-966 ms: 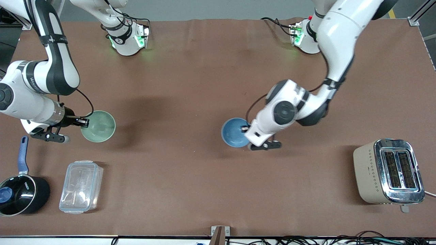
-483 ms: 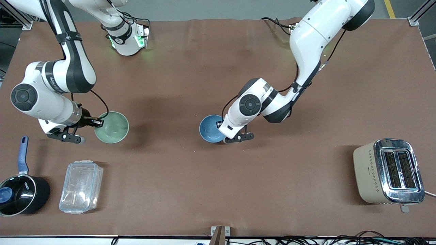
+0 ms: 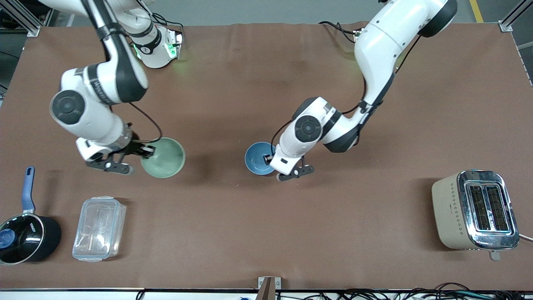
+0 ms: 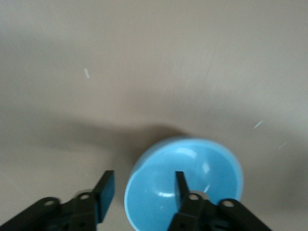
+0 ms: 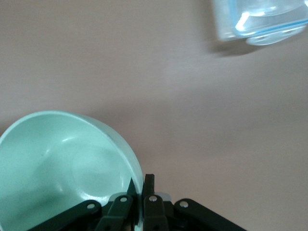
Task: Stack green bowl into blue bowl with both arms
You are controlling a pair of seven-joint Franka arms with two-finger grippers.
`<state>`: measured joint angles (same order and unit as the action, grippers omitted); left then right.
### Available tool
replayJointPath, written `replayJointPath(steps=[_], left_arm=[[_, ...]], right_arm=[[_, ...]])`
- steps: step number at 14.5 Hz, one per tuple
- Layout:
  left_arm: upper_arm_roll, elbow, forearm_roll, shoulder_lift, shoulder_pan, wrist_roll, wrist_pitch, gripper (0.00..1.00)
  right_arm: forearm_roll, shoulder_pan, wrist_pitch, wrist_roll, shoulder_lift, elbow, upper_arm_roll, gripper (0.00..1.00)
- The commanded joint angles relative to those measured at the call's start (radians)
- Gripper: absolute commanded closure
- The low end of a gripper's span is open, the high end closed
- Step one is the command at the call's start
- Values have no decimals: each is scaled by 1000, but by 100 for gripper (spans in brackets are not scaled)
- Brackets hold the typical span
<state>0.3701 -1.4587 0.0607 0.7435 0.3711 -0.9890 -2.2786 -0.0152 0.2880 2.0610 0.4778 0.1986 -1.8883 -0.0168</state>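
Note:
My right gripper should set the green bowl free inside the blue bowl (image 3: 262, 157), which is near the middle of the table.
The green bowl (image 3: 164, 158) hangs tilted from my right gripper (image 3: 146, 151), which is shut on its rim, over the table toward the right arm's end. In the right wrist view the two fingers pinch the green bowl's (image 5: 62, 163) rim at my right gripper (image 5: 139, 185). The blue bowl (image 3: 257, 157) sits on the table near the middle. My left gripper (image 3: 268, 160) is open astride its rim. In the left wrist view one finger is inside the blue bowl (image 4: 192, 173) and the other outside, with my left gripper (image 4: 143, 185) not closed on it.
A clear plastic container (image 3: 99, 228) and a black saucepan with a blue handle (image 3: 25, 237) stand near the front camera at the right arm's end. The container also shows in the right wrist view (image 5: 262, 19). A toaster (image 3: 474, 210) stands at the left arm's end.
My right gripper has carried the green bowl toward the blue bowl. The left arm first shifted the blue bowl toward the right arm's end, then stayed almost still.

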Motion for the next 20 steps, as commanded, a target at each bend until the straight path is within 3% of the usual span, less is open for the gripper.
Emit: replayJointPath(steps=[1, 5, 13, 20], left_arm=[[-2, -12, 37, -157, -95, 3, 121, 0], [1, 18, 41, -294, -257, 198, 316, 0], [10, 18, 28, -561, -564, 850, 698, 0], [0, 29, 25, -648, -606, 883, 775, 0]], right_arm=[[-32, 126, -4, 158, 86, 90, -8, 100], [-31, 302, 74, 424, 254, 195, -9, 100], [-34, 416, 188, 558, 309, 187, -9, 100], [-34, 439, 272, 584, 372, 186, -8, 100]])
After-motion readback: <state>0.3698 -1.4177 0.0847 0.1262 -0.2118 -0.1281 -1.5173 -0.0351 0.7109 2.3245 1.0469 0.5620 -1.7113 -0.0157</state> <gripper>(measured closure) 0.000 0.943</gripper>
